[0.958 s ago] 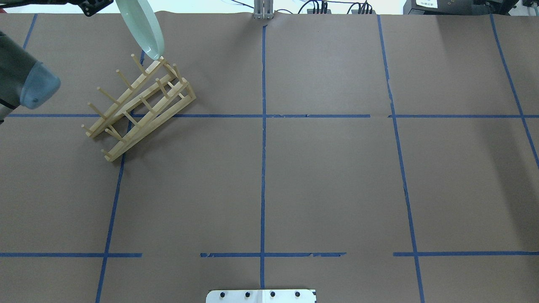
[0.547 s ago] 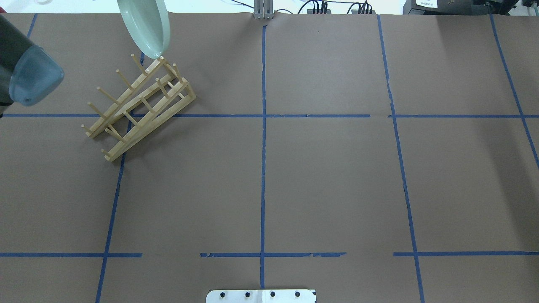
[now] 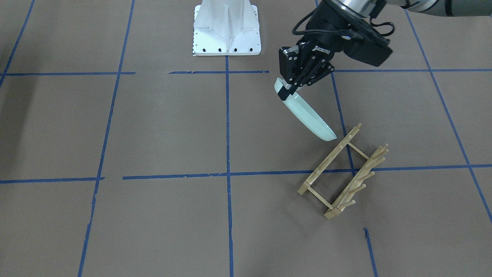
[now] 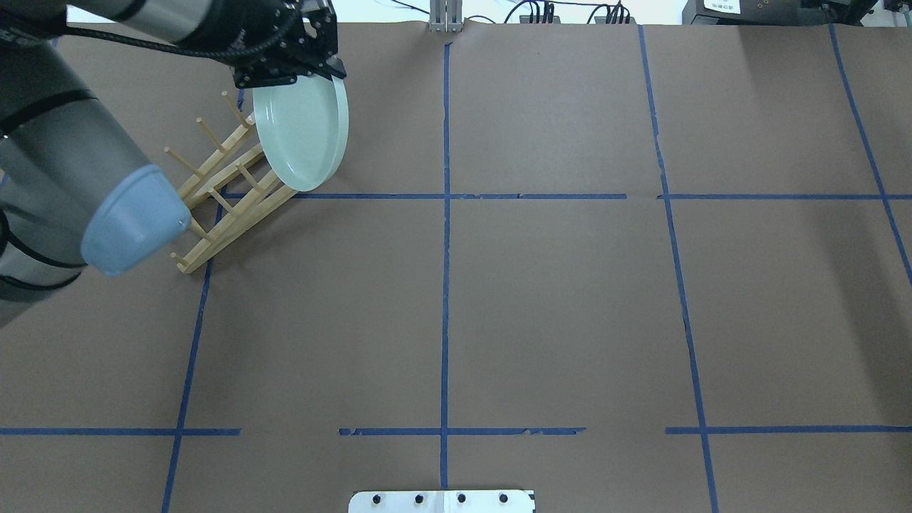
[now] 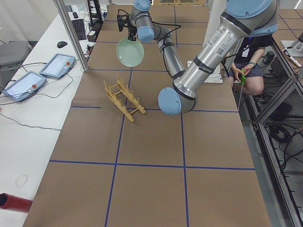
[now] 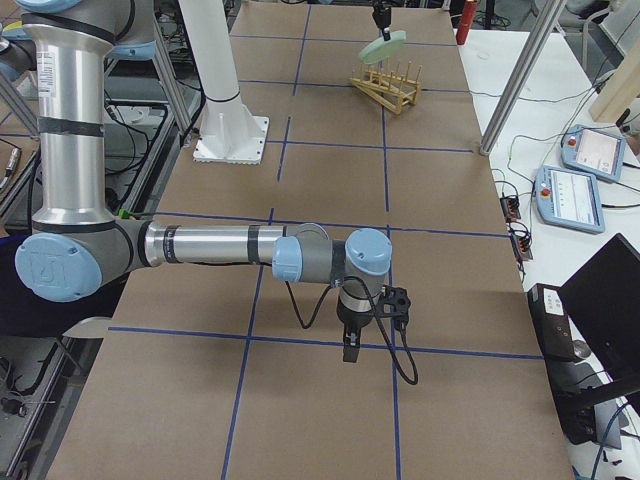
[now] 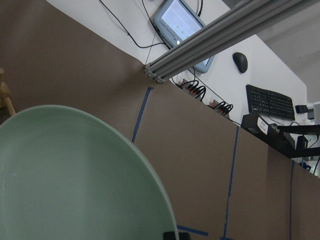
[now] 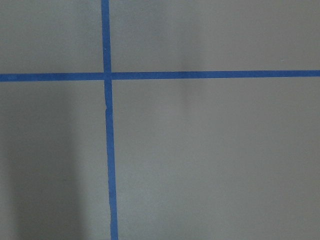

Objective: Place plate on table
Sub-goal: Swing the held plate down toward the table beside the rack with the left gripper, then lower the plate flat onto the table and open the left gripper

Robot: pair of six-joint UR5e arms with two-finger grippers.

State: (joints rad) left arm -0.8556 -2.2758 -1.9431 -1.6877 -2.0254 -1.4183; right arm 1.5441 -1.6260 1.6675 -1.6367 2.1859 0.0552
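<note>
Next, my left gripper needs to swing the plate, now tilted well above the table, down flat before letting go, so that it rests between the wooden rack and the blue line (image 3: 280,125) from the white base.
The pale mint-green plate (image 4: 303,135) hangs tilted in the air, clear of the brown-paper table (image 4: 556,299). My left gripper (image 4: 329,71) is shut on its upper rim. From the front, the gripper (image 3: 285,91) pinches the plate (image 3: 307,115), whose lower edge is close to the end of the wooden rack (image 3: 342,173). The left wrist view shows the plate's face (image 7: 75,175) close up. From the left end, the plate (image 5: 130,52) is well above the rack (image 5: 124,97). My right gripper (image 6: 345,350) hovers high over the table far from the plate; it is wide open.
The rack (image 4: 228,206) holds no dishes and stands askew on the table's left far part. The white robot base (image 3: 226,29) is at the near edge. An aluminium post (image 4: 445,18) stands at the far edge. A seated person (image 5: 251,61) is beside the table.
The left arm has swung into view and brought the plate down and toward the robot, from the far table edge to over the rack's far end. The rack has not moved.
</note>
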